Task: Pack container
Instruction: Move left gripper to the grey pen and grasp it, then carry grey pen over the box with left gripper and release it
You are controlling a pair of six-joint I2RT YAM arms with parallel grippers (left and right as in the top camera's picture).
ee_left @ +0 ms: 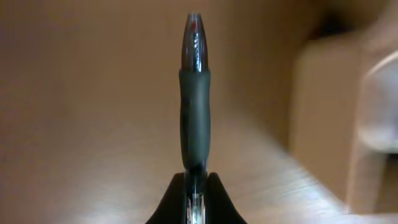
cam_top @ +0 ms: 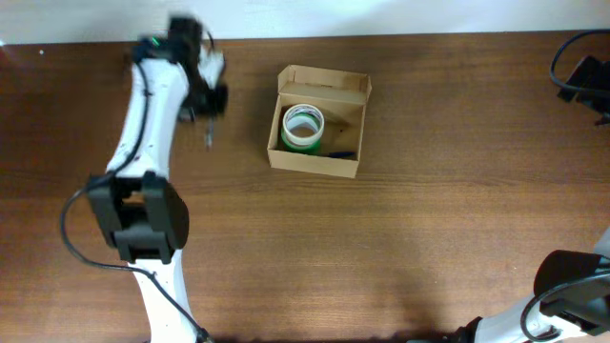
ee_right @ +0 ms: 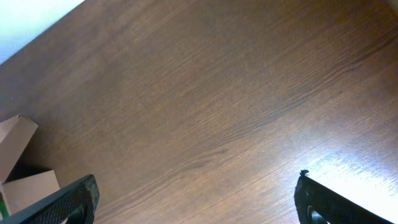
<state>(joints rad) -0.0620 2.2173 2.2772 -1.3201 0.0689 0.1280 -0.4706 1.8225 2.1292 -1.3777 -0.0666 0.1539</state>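
Observation:
Next, I let go of the grey pen with my left gripper inside the box [cam_top: 344, 151], next to the roll of tape near the small dark item.
The container [cam_top: 318, 122] is a small tan cardboard box, open, at the table's far middle. Inside it lie a roll of tape with a green edge [cam_top: 303, 127] and a small dark item [cam_top: 340, 152]. My left gripper [cam_top: 207, 112] is to the left of the box and is shut on a pen [cam_top: 208, 133]. In the left wrist view the pen [ee_left: 194, 106] with its black grip stands up between the jaws [ee_left: 196, 186], and the box [ee_left: 348, 118] shows blurred at right. My right gripper [ee_right: 196, 199] is open and empty over bare wood; the box corner [ee_right: 15, 168] shows at left.
My right gripper and its black cable [cam_top: 579, 71] hang over the far right edge of the brown wooden table [cam_top: 429, 229]. The right arm's elbow [cam_top: 572, 291] sits at the near right corner. The left arm [cam_top: 143, 143] spans the left side.

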